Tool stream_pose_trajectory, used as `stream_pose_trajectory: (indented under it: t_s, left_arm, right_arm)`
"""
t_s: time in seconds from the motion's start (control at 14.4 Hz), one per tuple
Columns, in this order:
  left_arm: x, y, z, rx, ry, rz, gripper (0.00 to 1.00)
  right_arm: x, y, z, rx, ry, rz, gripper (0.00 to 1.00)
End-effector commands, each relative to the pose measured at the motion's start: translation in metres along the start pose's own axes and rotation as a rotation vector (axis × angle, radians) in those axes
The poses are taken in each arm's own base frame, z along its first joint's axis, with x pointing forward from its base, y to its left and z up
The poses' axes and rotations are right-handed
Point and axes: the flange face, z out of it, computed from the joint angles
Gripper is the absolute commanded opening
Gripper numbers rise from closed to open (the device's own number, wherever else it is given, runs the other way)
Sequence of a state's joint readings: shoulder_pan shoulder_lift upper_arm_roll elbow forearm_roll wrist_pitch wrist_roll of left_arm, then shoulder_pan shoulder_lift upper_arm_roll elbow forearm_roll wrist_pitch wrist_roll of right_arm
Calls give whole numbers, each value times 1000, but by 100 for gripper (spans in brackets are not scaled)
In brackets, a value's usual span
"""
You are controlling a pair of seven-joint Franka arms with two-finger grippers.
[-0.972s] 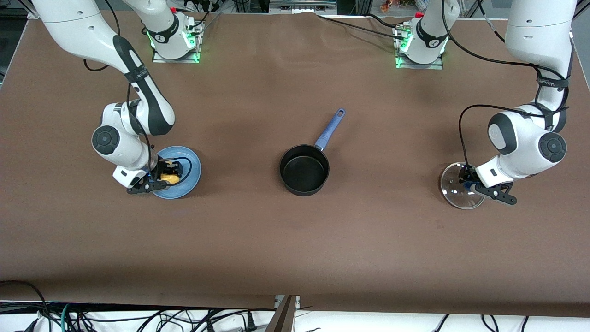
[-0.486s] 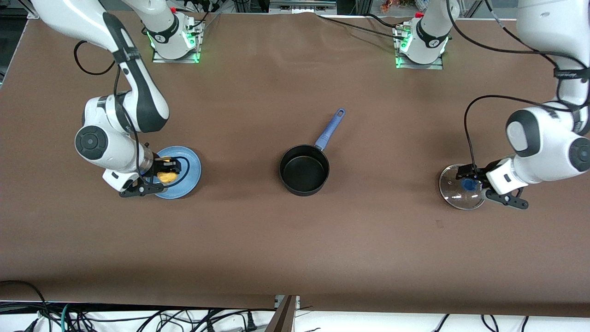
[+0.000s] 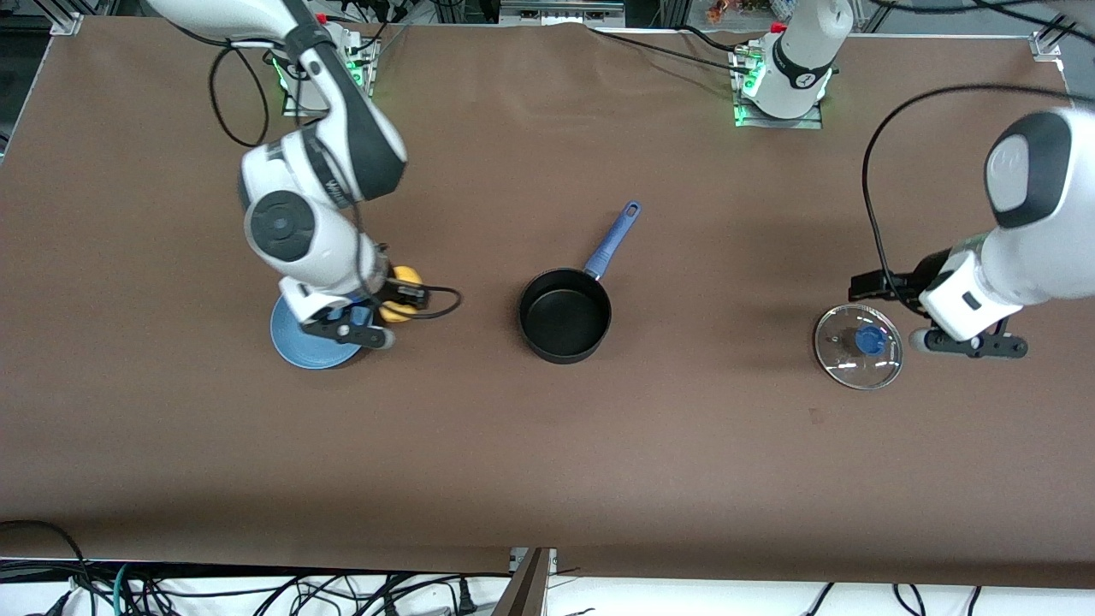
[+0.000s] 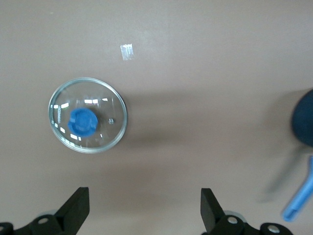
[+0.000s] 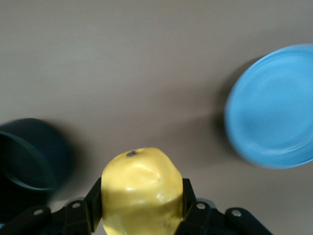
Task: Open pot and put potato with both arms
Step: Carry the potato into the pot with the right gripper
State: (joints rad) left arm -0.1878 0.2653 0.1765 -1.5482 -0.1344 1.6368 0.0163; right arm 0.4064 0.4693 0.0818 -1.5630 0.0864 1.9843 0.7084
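Observation:
The robot's right gripper should release the yellow potato inside the black pot (image 3: 584, 334), toward the side of the pot farther from the blue plate.
The black pot (image 3: 565, 318) with a blue handle (image 3: 612, 238) stands open at the table's middle. It also shows in the right wrist view (image 5: 27, 159) and at the edge of the left wrist view (image 4: 304, 117). Its glass lid (image 3: 858, 346) with a blue knob lies flat on the table toward the left arm's end, and shows in the left wrist view (image 4: 88, 115). My left gripper (image 3: 871, 285) (image 4: 144, 215) is open and empty, raised beside the lid. My right gripper (image 3: 402, 297) (image 5: 142, 205) is shut on the yellow potato (image 3: 402, 278) (image 5: 141, 186), held over the table between the plate and the pot.
An empty flat blue plate (image 3: 304, 344) (image 5: 274, 107) lies toward the right arm's end, partly under the right wrist. A small white tape mark (image 4: 126, 51) is on the brown table (image 3: 547, 445) near the lid.
The right gripper lifted the potato off the blue plate and carried it toward the pot. The left gripper let go of the lid's knob and rose away from it.

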Motion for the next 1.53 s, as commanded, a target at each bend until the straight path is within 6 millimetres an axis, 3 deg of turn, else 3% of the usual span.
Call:
stream_pose_trajectory:
  t_s: [0.0,0.14,0.28,0.42,0.62,0.69,0.76,1.11,1.18,1.25,1.32,1.46]
  left_arm:
    - [-35,-3,-49,1,24,-57,100]
    - [-48,-6,-76,-7,57,-64,100]
    - [-59,-18,-91,-14,59,-80,100]
    - [-67,-9,-99,-12,43,-69,100]
    - [-74,19,-108,96,39,-74,100]
    - [-74,20,-108,90,38,-73,100]
    - [-74,19,-107,84,36,-74,100]
    - [-72,21,-105,43,31,-74,100]
    - [-72,22,-105,19,29,-76,100]
    - [-72,21,-105,17,29,-84,100]
    - [-72,21,-105,13,29,-102,100]
    - [-72,21,-105,13,31,-125,100]
  right_arm:
    - [-5,-67,1,76,-8,91,21]
    - [-17,-106,14,111,1,141,21]
    - [-38,-143,39,155,30,185,21]
    - [-50,-162,66,183,47,197,21]
    - [-62,-172,108,160,42,173,21]
    - [-60,-173,116,171,48,178,25]
    - [-60,-174,121,182,56,175,35]
    - [-63,-173,153,148,40,164,34]
    - [-63,-173,156,147,39,166,44]
    - [-63,-173,156,147,39,167,85]
    - [-63,-174,150,147,50,153,100]
    - [-63,-175,137,152,63,142,100]
